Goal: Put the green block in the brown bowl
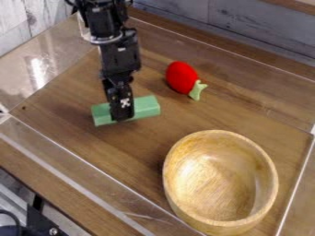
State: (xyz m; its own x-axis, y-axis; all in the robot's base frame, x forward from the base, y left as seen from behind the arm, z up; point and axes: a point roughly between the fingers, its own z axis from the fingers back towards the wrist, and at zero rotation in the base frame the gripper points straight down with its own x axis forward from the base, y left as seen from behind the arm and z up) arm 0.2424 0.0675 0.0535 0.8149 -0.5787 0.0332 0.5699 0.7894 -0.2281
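My gripper is to carry on to the brown bowl. It will then let go of the green block, now still low over the wooden table, a few centimetres above the brown bowl's bottom [216, 182].
The green block [145, 108] is a flat green bar lying crosswise low over the wooden table, left of centre. My gripper [120, 109] points almost straight down with its black fingers shut on the block's middle, hiding part of it. The brown bowl [171, 171], large, round, of light wood and empty, stands at the front right, a short way to the right of and nearer than the block.
A red rounded object [183, 76] with a pale green tip lies behind the block, toward the back right. Clear plastic walls [74, 175] ring the wooden table [246, 101] on all sides.
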